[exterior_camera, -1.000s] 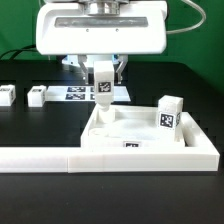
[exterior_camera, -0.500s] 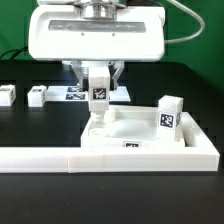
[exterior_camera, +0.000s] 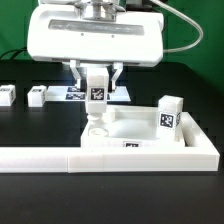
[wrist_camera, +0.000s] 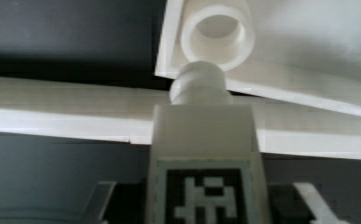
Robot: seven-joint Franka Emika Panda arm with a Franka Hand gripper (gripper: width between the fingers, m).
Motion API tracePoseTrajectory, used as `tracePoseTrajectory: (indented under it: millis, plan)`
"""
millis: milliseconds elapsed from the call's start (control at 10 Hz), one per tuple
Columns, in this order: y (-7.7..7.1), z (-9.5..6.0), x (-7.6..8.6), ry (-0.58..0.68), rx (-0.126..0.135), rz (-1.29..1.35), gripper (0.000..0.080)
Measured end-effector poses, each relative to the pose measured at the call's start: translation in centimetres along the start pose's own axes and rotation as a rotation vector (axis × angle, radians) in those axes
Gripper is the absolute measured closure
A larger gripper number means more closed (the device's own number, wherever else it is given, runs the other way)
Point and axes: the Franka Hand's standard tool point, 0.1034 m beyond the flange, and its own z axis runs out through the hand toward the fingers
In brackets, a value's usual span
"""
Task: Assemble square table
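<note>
Next, my gripper releases the white tagged leg, now held upright above that socket, so that it is upright in the slab's open corner socket (exterior_camera: 102, 131) (wrist_camera: 216, 30), with the leg's round peg down in that socket.
The white square table slab (exterior_camera: 135, 135) lies inside the white barrier, rim up. One tagged leg (exterior_camera: 170, 115) stands upright at its corner on the exterior view's right. My gripper (exterior_camera: 97, 88) is shut on another white tagged leg (exterior_camera: 97, 87) and holds it upright above the slab's near corner socket (exterior_camera: 97, 129) on the exterior view's left, clear of it. In the wrist view the held leg (wrist_camera: 202, 150) points its round peg at the open socket (wrist_camera: 214, 33). Two more tagged legs (exterior_camera: 37, 95) (exterior_camera: 6, 95) lie on the table at the exterior view's left.
The long white L-shaped barrier (exterior_camera: 60, 157) runs along the front and up the exterior view's right side of the slab. The marker board (exterior_camera: 75, 93) lies on the black table behind my gripper.
My gripper has moved sideways with the leg, carrying it over the slab's corner socket. Nothing else moved.
</note>
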Motion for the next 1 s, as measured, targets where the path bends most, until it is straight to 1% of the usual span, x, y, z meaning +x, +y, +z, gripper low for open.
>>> tracePoseTrajectory:
  millis: [300, 500, 1000]
  plan:
    - [-0.1, 0.6, -0.5, -0.003, -0.003, -0.003, 0.0511]
    - [-0.7, 1.1, -0.9, -0.007, -0.002, -0.012, 0.0511]
    - [-1.3, 2.0, -1.8, -0.014, -0.002, -0.023, 0.0511]
